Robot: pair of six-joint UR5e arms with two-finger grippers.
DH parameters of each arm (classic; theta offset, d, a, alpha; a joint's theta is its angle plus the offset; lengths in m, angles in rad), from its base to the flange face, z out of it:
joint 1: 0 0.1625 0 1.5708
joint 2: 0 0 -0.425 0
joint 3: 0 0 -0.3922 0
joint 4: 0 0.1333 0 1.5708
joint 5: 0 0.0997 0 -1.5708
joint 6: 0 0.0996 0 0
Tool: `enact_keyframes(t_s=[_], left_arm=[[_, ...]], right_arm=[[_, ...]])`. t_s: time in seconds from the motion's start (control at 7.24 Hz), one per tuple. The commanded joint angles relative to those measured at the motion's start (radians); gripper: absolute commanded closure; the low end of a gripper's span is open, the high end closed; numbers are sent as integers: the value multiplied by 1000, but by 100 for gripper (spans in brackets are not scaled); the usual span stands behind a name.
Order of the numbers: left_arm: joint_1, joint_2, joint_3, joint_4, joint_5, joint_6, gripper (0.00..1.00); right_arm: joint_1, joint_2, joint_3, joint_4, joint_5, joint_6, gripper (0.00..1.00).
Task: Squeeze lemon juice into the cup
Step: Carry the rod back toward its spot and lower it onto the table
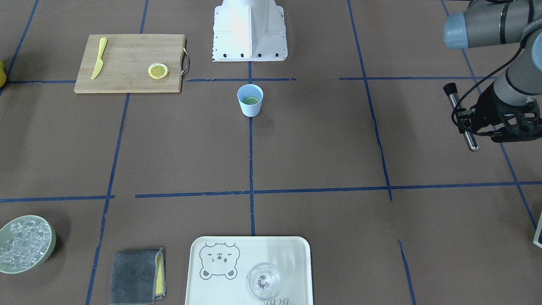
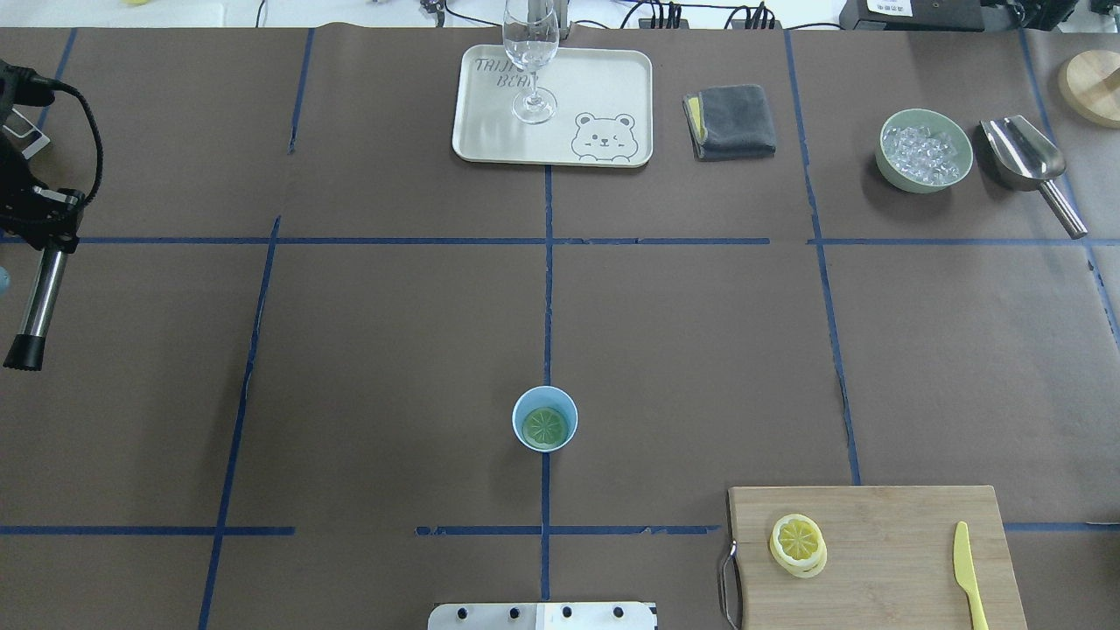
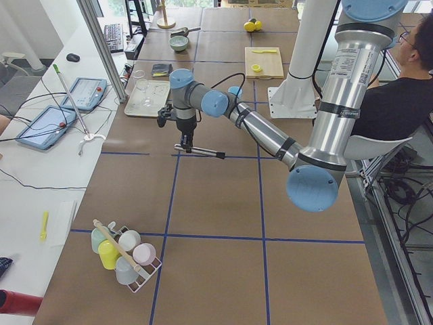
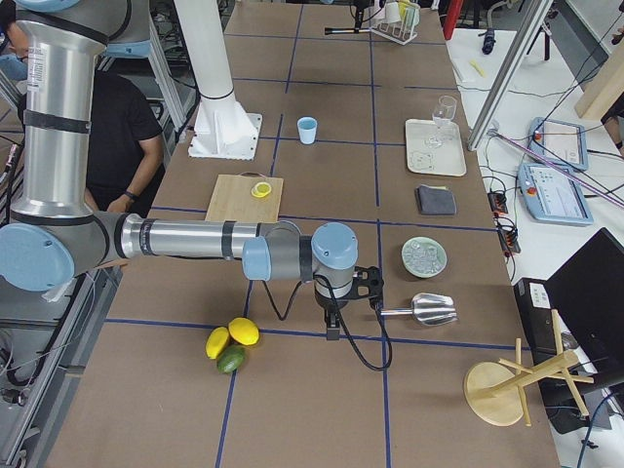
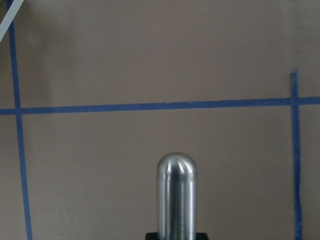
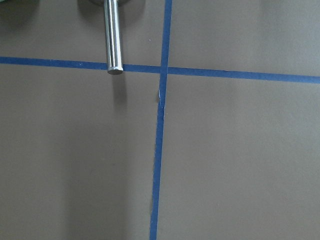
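Next, I release the steel rod from my left gripper on the bare table inside the blue tape lines (image 1: 448, 135) (image 5: 139, 224).
The light-blue cup (image 1: 250, 109) stands near the table's middle, in front of the robot base, and shows in the overhead view (image 2: 518, 418) too. One lime slice (image 2: 544, 427) lies inside it at the bottom. A lemon slice (image 2: 797, 541) lies on the wooden cutting board (image 2: 892, 525). My left gripper (image 1: 471, 123) is far from the cup at the table's left side, shut on a steel rod with a black end (image 2: 37, 302), held above the table. My right gripper (image 4: 333, 310) shows only in the exterior right view, near the scoop; I cannot tell whether it is open or shut.
A yellow plastic knife (image 2: 965, 569) lies on the board. At the far side are a cream tray (image 2: 490, 131) with a clear stemmed glass (image 2: 531, 61), a grey cloth (image 2: 731, 121), a green bowl of ice (image 2: 923, 150) and a metal scoop (image 2: 1028, 157). The robot base (image 1: 250, 29) stands behind the cup.
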Motion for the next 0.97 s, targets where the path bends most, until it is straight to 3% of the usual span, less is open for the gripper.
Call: enact_keyframes(t_s=[0.0, 0.28, 0.55, 0.83], left_arm=[[2, 3, 162, -70, -44, 17, 100], [14, 6, 288, -216, -83, 14, 100], [49, 40, 301, -308, -79, 14, 100], [78, 45, 301, -319, -80, 14, 100]], right_arm=[[-2, 1, -1, 12, 1, 1, 0], [-6, 4, 5, 14, -2, -1, 0], [-8, 16, 6, 14, -7, -2, 0], [-8, 15, 6, 14, -12, -4, 0]])
